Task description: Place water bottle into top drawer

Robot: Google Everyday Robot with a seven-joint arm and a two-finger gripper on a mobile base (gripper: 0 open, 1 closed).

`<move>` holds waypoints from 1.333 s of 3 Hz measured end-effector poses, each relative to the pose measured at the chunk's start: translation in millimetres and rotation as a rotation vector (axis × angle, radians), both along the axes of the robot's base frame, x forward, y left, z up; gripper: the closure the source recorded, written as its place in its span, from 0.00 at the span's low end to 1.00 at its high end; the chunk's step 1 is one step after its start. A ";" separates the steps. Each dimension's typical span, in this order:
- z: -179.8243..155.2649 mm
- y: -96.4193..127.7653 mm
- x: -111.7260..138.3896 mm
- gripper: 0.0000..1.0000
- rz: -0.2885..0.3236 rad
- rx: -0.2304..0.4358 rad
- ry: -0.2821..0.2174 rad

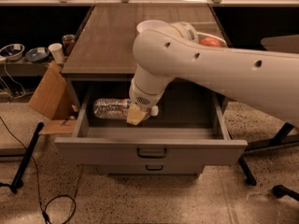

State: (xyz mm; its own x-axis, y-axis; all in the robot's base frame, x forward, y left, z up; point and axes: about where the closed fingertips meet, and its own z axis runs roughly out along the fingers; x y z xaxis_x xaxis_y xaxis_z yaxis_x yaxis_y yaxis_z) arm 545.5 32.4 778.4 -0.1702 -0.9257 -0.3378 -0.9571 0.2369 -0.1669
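Observation:
The water bottle, now held above the open top drawer, will be released by my gripper on the top drawer's bottom (131,112), slightly behind the dark bar handle.
The water bottle (110,108) is a clear ribbed plastic bottle lying on its side, held above the left part of the open top drawer (149,149). My gripper (136,115) is shut on the bottle's right end, above the drawer's opening; its white cap sticks out just to the right of my fingers. The drawer is grey and pulled fully out, with a dark bar handle (152,152) at front centre. My big white arm (196,71) reaches in from the right and hides much of the drawer's middle.
The shallower lower drawer (153,169) is closed. A white bowl (148,27) and a red object (210,42) sit on the cabinet top behind my arm. A cardboard box (49,94) leans at the left. Black stand legs (25,160) and cables lie on the floor.

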 end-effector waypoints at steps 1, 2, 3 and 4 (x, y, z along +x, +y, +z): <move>-46.4 -1.7 15.0 1.00 -0.095 0.033 0.024; -67.7 -4.0 30.4 1.00 -0.226 0.068 0.037; -78.3 0.9 47.0 1.00 -0.355 0.088 0.064; -90.1 6.8 60.0 1.00 -0.485 0.100 0.126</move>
State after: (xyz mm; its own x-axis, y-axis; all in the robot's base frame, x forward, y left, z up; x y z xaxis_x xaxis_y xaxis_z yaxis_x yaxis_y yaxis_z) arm 605.5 39.2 688.3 -0.6173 -0.6942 -0.3703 -0.7442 0.6678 -0.0114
